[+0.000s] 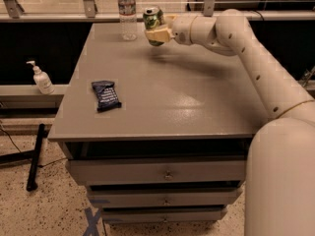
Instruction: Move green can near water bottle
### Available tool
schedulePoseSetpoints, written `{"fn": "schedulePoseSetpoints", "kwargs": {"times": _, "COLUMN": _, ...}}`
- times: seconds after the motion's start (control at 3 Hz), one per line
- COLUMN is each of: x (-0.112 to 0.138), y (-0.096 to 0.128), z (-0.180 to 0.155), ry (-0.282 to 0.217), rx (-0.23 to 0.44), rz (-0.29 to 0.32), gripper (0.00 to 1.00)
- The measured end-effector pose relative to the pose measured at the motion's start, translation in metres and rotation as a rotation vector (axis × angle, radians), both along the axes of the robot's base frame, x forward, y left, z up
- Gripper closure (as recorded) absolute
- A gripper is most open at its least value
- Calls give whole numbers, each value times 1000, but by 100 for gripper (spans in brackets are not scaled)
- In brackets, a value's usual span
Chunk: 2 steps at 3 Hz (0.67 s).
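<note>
The robot's gripper needs to release the green can at the back of the grey table, close up (147, 43) beside the water bottle.
The green can (152, 19), with a silver top, is held in my gripper (156, 32), which is shut on it a little above the back of the grey table (162, 102). The can is tilted slightly. The water bottle (127, 12), clear with a white cap and a label band, stands upright at the table's back edge, just left of the can. A small gap shows between can and bottle. My white arm reaches in from the right.
A dark blue snack packet (106, 95) lies on the table's left front part. A white pump dispenser bottle (41, 78) stands on a ledge left of the table. Drawers (167, 173) sit under the tabletop. A railing runs behind the table.
</note>
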<state>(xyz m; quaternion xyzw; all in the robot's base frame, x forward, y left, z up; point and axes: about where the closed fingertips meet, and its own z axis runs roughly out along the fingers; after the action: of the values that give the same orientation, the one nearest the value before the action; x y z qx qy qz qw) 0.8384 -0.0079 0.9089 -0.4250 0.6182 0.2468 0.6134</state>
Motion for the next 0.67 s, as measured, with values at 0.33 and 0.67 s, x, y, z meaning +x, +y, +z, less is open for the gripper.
{"fn": "schedulePoseSetpoints", "kwargs": {"times": 0.33, "x": 11, "y": 17, "z": -8, "ry": 23, "rx": 4, "rz": 12, "gripper": 100}}
{"fn": "schedulePoseSetpoints", "kwargs": {"times": 0.67, "x": 25, "y": 27, "z": -13, "ry": 39, "rx": 19, "rz": 7, "gripper": 100}}
